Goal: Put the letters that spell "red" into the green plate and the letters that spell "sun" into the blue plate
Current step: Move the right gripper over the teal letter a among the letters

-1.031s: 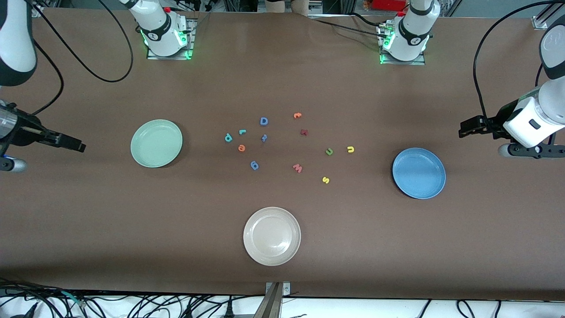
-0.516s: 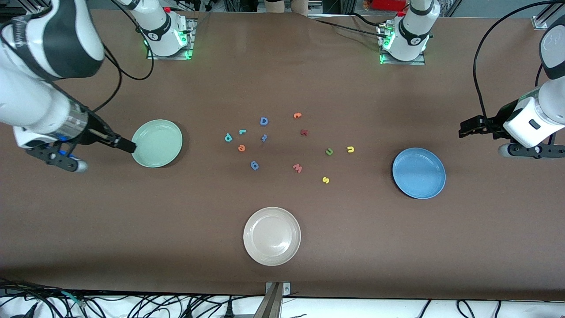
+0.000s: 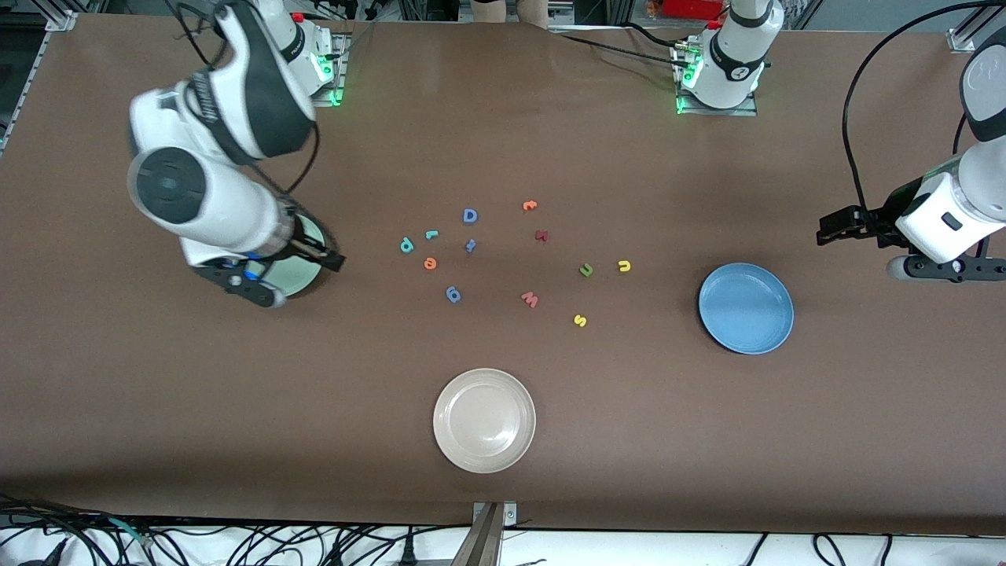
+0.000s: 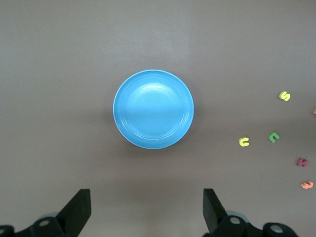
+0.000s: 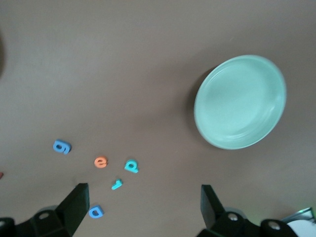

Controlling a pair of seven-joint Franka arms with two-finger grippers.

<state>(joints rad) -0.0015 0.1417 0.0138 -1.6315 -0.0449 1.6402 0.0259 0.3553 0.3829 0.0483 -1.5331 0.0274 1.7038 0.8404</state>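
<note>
The robot's right gripper should close on the round part of the teal d [image 3: 406,246] [image 5: 131,165], the letter that lies beside the orange e and the teal r.
The green plate [image 3: 302,277] [image 5: 240,101] is mostly covered by my right arm in the front view. My right gripper [image 3: 332,259] [image 5: 143,197] hangs open and empty over the plate's edge on the letters' side. Close by lie the teal d [image 3: 406,245] [image 5: 131,166], teal r [image 3: 431,234] [image 5: 116,185] and orange e [image 3: 430,263] [image 5: 100,162]. The yellow u [image 3: 624,266] [image 4: 244,142], green n [image 3: 586,270] [image 4: 274,137] and yellow s [image 3: 580,321] [image 4: 285,96] lie nearer the blue plate [image 3: 745,308] [image 4: 153,109]. My left gripper [image 3: 829,228] [image 4: 147,207] waits open over bare table beside the blue plate.
Other letters lie among them: a blue D [image 3: 470,215], a blue t [image 3: 470,245], a blue g [image 3: 453,294], a pink w [image 3: 530,299], a dark red letter [image 3: 541,235] and an orange one [image 3: 530,206]. An off-white plate [image 3: 484,420] sits nearest the front camera.
My right arm has swung in from the table's end, across the green plate, toward the letters. The left arm and all letters have stayed still.
</note>
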